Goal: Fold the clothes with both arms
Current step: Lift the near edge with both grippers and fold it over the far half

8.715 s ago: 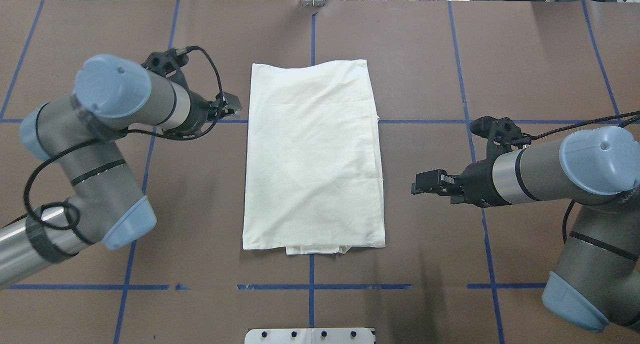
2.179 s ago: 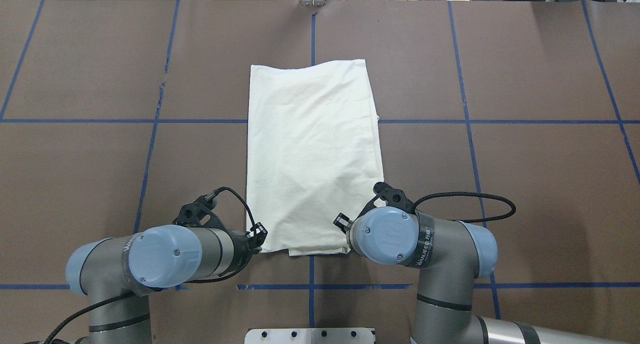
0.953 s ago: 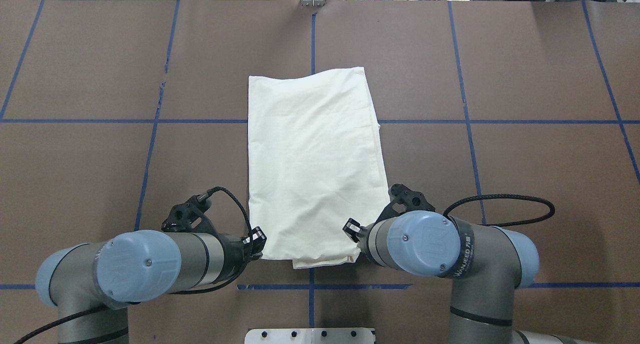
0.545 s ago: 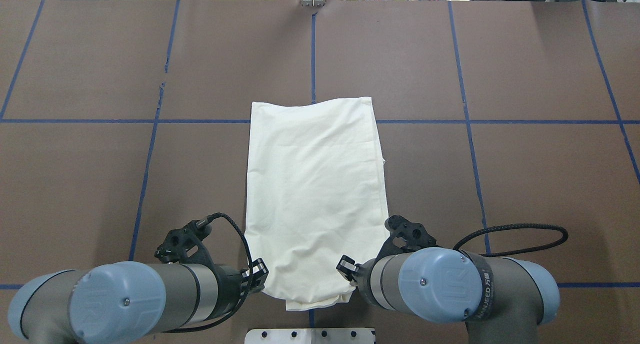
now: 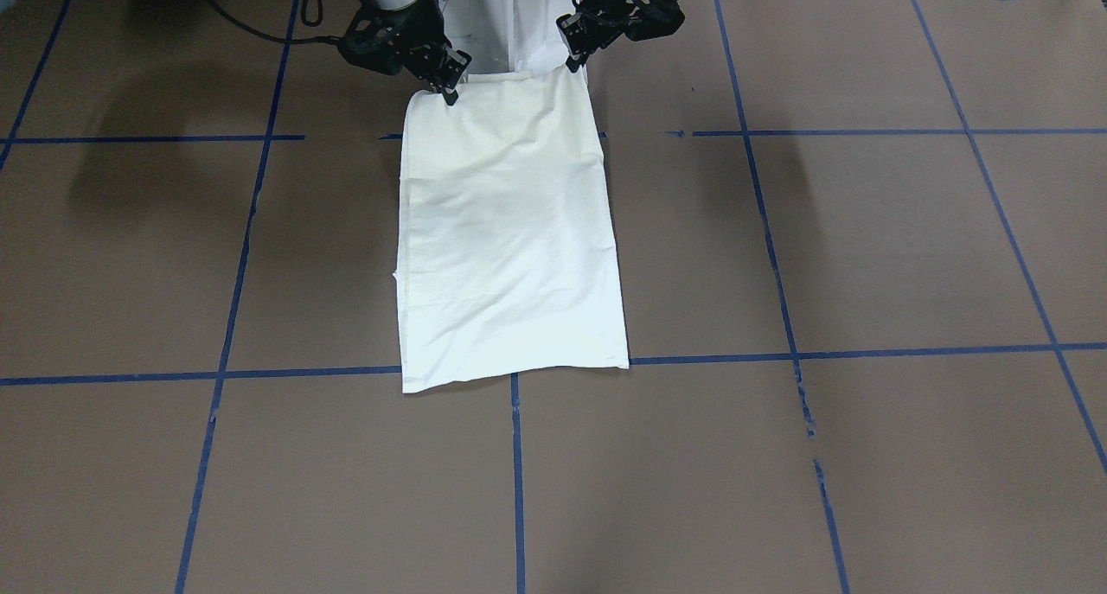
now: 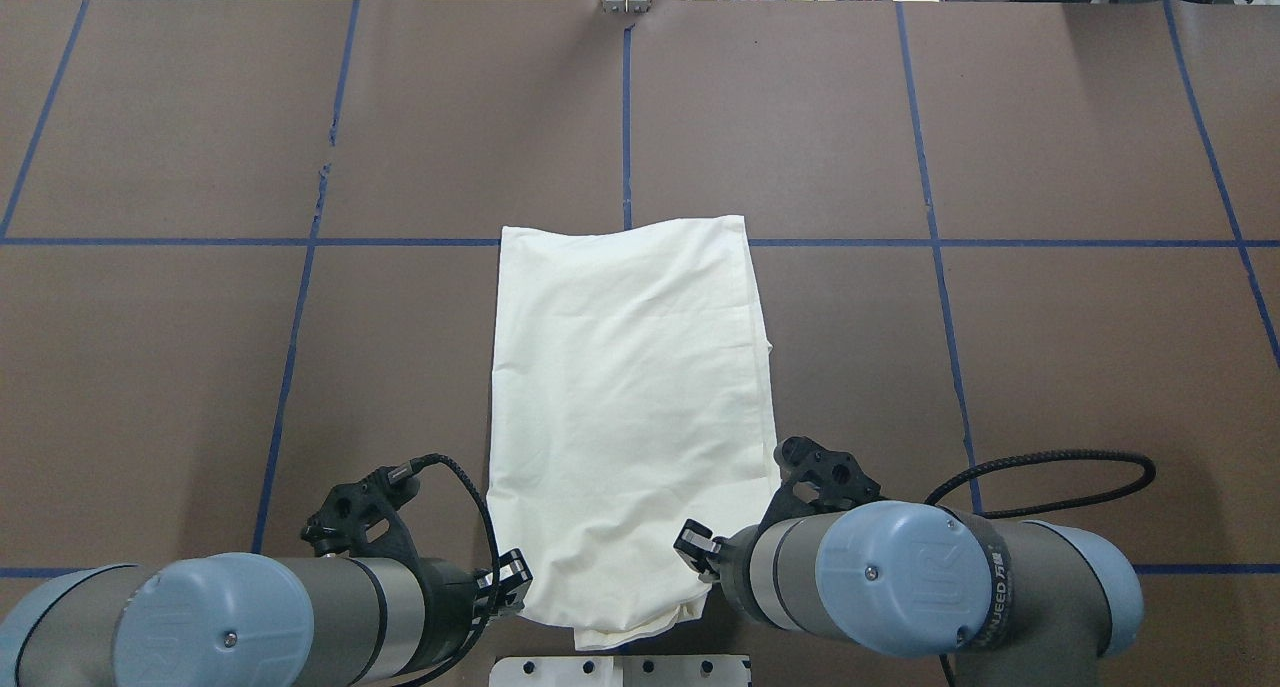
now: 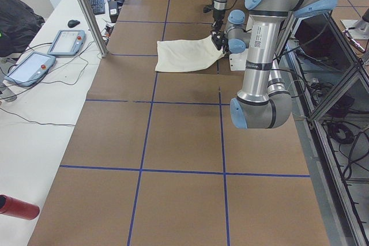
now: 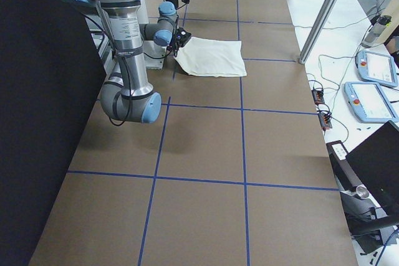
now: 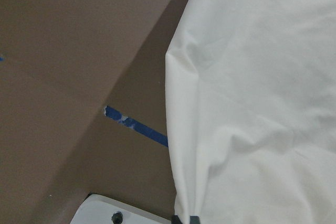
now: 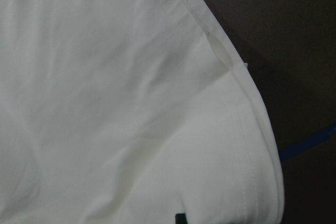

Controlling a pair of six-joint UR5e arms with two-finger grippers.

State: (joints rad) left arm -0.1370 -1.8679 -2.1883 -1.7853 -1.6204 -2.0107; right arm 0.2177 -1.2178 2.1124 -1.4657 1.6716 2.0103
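Observation:
Next, my left gripper lets go of the T-shirt's held corner beside the shirt's far corner on the blue tape line (image 5: 641,376).
The cream-white T-shirt (image 6: 630,407) lies folded into a long rectangle, plain side up; no cat print shows. It also shows in the front view (image 5: 510,239) and in both wrist views (image 9: 252,103) (image 10: 131,103). My left gripper (image 6: 513,577) is shut on the shirt's near left corner. My right gripper (image 6: 699,552) is shut on its near right corner. In the front view the left gripper (image 5: 572,58) and right gripper (image 5: 448,91) hold that edge slightly raised by the pedestal. The far edge rests flat on the table.
The brown table cover (image 6: 1050,367) carries a grid of blue tape lines. A white base plate (image 6: 620,670) sits at the table's near edge, just under the shirt's held end. Tablets and cables lie beyond the table's far side (image 7: 34,61).
Both arms have pulled back toward the base, dragging the shirt along the table. Its far edge slid from well beyond the blue cross line to about that line.

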